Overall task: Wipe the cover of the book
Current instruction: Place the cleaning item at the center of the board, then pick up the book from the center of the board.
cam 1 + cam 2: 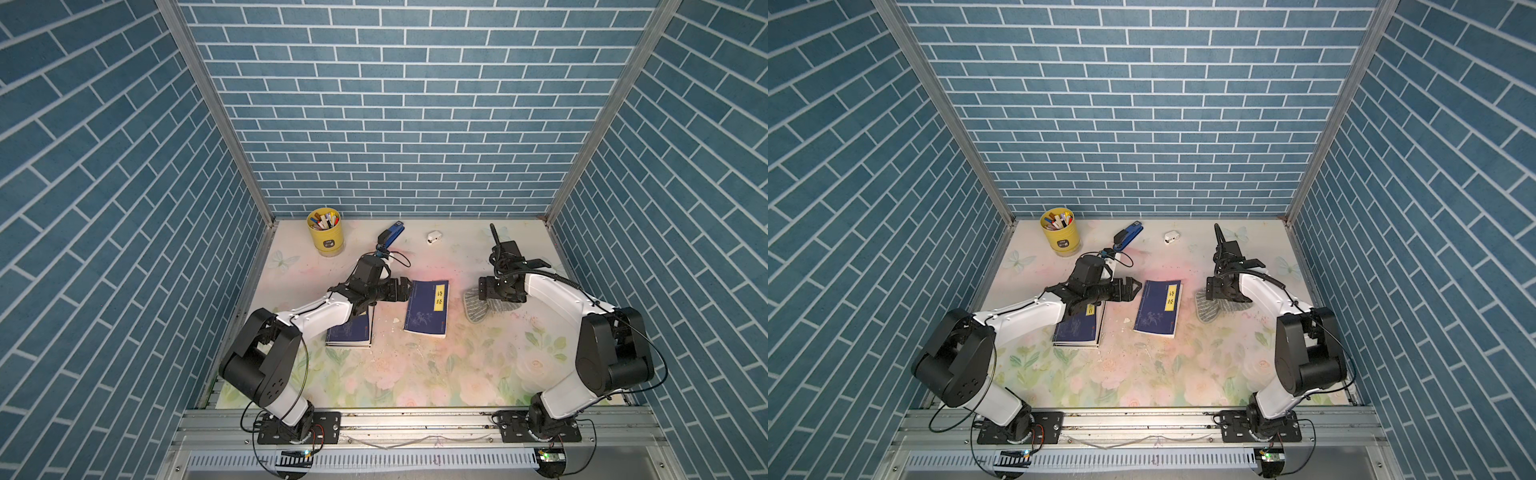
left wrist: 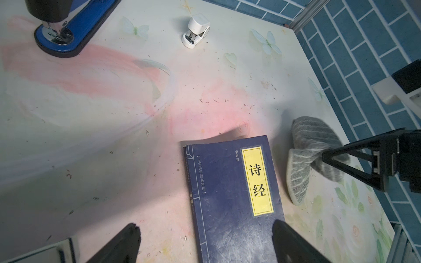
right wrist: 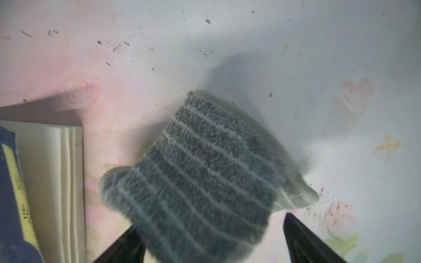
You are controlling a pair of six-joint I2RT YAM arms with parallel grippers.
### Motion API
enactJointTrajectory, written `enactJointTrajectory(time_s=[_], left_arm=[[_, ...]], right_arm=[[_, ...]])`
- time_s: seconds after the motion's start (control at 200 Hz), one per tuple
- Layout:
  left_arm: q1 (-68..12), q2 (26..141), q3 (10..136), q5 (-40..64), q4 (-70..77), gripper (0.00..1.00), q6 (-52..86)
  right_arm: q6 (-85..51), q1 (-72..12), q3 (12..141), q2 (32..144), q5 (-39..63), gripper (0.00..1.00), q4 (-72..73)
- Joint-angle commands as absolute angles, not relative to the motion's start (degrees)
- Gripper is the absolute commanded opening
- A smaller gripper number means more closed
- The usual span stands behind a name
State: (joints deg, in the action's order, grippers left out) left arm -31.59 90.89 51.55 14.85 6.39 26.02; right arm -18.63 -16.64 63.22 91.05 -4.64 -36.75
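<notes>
My left gripper is to grab the dark blue book next, beside the grey striped cloth, by the middle of the book's spine (image 1: 409,304) (image 2: 196,230).
A dark blue book (image 1: 427,306) with a yellow title label lies shut in the middle of the table, seen in both top views (image 1: 1158,307). Its cover (image 2: 234,198) looks scuffed near my left gripper (image 2: 206,226). That gripper is open at the book's left edge (image 1: 405,289), one finger over the cover and one over the table. A grey striped cloth (image 1: 478,309) lies crumpled just right of the book. My right gripper (image 3: 211,222) hangs open over the cloth (image 3: 200,182), which looks blurred between the spread fingers. The book's page edge (image 3: 52,182) is beside it.
A second blue book (image 1: 349,332) lies under my left forearm. At the back stand a yellow pen cup (image 1: 325,230), a blue stapler (image 1: 390,235) and a small white stapler (image 1: 434,237). Crumbs dot the floral tabletop (image 1: 415,374). Brick-patterned walls close in three sides.
</notes>
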Motion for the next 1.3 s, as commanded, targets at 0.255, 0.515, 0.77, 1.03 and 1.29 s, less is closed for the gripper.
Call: enactJointTrajectory(time_s=[0.255,0.515,0.77,1.03,1.29], left_arm=[[-31.99,92.59,52.38,14.76,6.94,0.95,26.00],[-32.52,95.20,52.30,15.56,7.55,0.92,27.42],[-33.39,96.65,50.95,16.35,9.07,0.88,29.77],[-34.87,97.57,49.85,16.36,8.88,0.86,30.65],[-36.24,99.84,50.54,15.67,8.20,0.85,31.39]], right_arm=[[-17.89,-17.90,64.56,88.05,4.07,0.95,-36.89],[-23.53,-27.09,62.19,88.83,6.75,0.75,-29.02],[-26.40,-31.31,61.50,95.59,8.05,0.52,-24.79],[-28.89,-32.50,58.03,98.03,9.70,0.42,-19.35],[-29.84,-32.57,57.47,102.08,10.26,0.21,-17.38]])
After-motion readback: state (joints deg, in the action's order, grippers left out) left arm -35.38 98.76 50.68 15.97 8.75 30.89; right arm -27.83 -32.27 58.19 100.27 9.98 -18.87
